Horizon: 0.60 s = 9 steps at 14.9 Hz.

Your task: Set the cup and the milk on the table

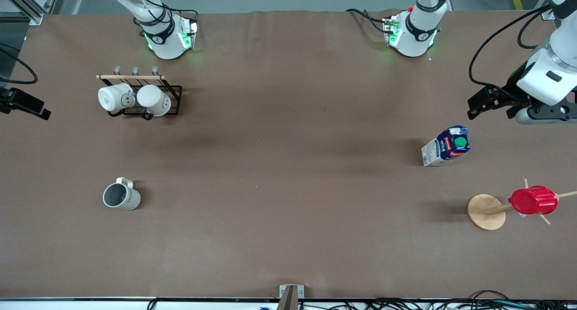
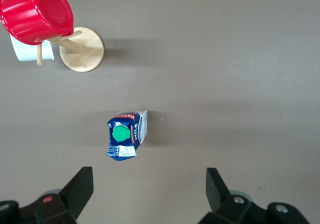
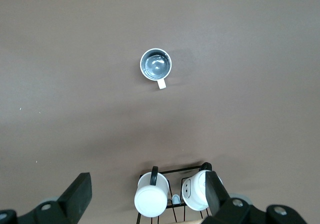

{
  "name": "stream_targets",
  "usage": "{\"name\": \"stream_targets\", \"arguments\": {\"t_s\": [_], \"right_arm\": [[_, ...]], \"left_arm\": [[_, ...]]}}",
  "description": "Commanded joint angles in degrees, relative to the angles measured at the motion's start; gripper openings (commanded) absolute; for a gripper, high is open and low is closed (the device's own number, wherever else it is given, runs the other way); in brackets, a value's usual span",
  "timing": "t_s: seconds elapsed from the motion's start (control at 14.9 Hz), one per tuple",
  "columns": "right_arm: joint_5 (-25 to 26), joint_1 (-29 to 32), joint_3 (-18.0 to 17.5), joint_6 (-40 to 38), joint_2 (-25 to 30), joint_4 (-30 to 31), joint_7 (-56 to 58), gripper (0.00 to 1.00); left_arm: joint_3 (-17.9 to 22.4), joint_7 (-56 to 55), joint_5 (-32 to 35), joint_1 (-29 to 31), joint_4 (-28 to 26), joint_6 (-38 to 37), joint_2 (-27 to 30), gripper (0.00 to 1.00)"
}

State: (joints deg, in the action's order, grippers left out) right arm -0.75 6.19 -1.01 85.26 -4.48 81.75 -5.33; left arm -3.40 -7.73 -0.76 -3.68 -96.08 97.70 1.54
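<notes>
The fingers of my left gripper should close on both sides of the blue upper part (image 1: 454, 143) (image 2: 121, 124) of the milk, near the green cap.
The cup (image 1: 121, 196) stands upright on the table (image 1: 288, 175) toward the right arm's end; it is off-white with a grey inside. It also shows in the right wrist view (image 3: 156, 64). The milk (image 1: 446, 145), a blue and white carton with a green cap, stands on the table toward the left arm's end, and shows in the left wrist view (image 2: 125, 134). My left gripper (image 1: 490, 108) (image 2: 149, 176) is open and empty, up in the air beside the milk. My right gripper (image 3: 148, 180) is open and empty, high over the mug rack; it shows at the left edge of the front view.
A black wire rack (image 1: 173, 96) with two white mugs (image 1: 135, 99) stands near the right arm's base (image 3: 152, 199). A wooden mug tree (image 1: 486, 211) holds a red ribbed cup (image 1: 533, 200) (image 2: 37, 14) near the milk. A white mug (image 2: 27, 50) hangs under it.
</notes>
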Motion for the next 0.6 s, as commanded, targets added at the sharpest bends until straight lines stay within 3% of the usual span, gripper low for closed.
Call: {"name": "stream_targets", "arguments": {"t_s": [0.0,0.54], "right_arm": [[-0.66,0.31,0.04,0.17,1.75,2.01,0.58,1.0],[-0.66,0.31,0.04,0.17,1.75,2.1,0.67,1.0]], "left_arm": [[-0.2,-0.53,0.94,-0.1,-1.3,-0.14,1.63,0.99],[-0.11,-0.18,0.5,0.08,-1.04,-0.23,0.57,0.99]]}}
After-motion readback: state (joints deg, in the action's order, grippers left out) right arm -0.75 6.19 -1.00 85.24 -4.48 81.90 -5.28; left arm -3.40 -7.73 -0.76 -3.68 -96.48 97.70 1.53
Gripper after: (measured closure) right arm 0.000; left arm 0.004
